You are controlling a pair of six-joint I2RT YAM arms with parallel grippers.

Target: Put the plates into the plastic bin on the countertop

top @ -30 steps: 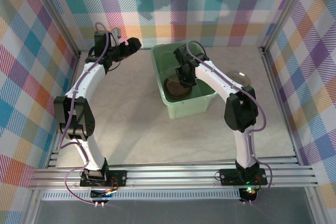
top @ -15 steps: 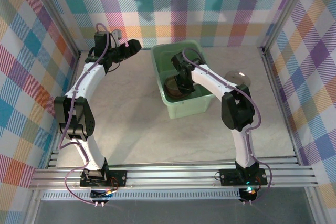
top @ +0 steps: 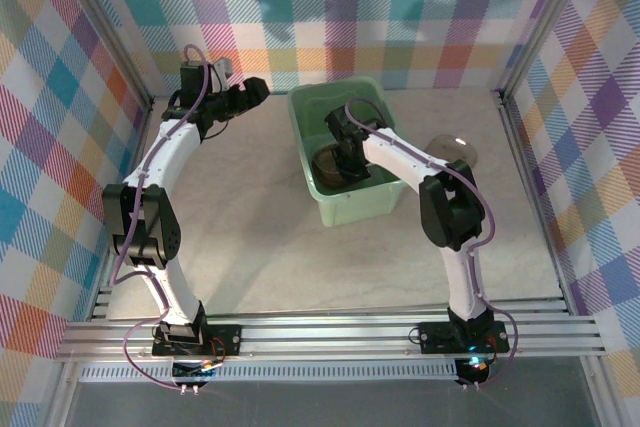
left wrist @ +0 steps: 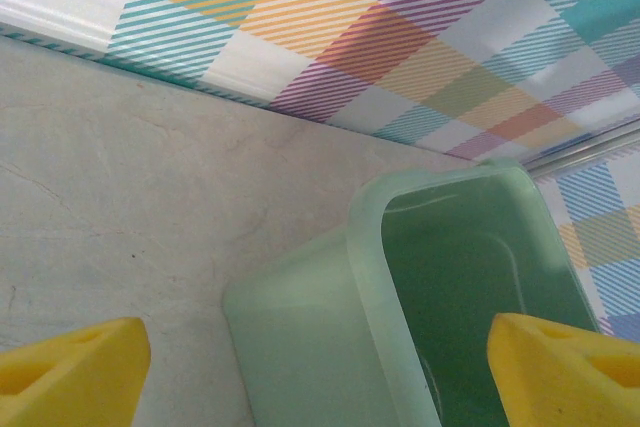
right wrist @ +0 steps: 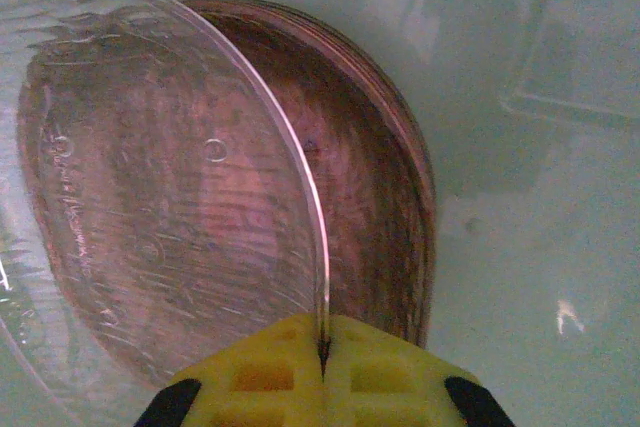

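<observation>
My right gripper should release the clear plate on top of the stack of brown plates point(top: 335, 166) point(right wrist: 235, 192) inside the bin.
The mint-green plastic bin point(top: 362, 205) stands on the beige countertop point(top: 250, 227) at the back middle. My right gripper point(top: 343, 154) reaches down into it. In the right wrist view this gripper point(right wrist: 322, 342) is shut on the rim of a clear plate point(right wrist: 150, 197), held tilted on edge. Behind it lies a stack of brown plates point(right wrist: 385, 167) on the bin floor point(right wrist: 520, 247). One more plate point(top: 455, 150) lies on the countertop right of the bin. My left gripper point(top: 257, 86) hovers open left of the bin, nothing between its yellow fingertips point(left wrist: 70, 367).
Colourful plaid walls point(top: 330, 7) close in the back and both sides. The left wrist view looks down on the bin's near corner and rim point(left wrist: 368, 267), with bare countertop point(left wrist: 120, 197) to its left. An aluminium rail point(top: 330, 332) runs along the front edge.
My right gripper has carried the plate a little left and lower inside the bin, towards the stack. The left arm has not moved.
</observation>
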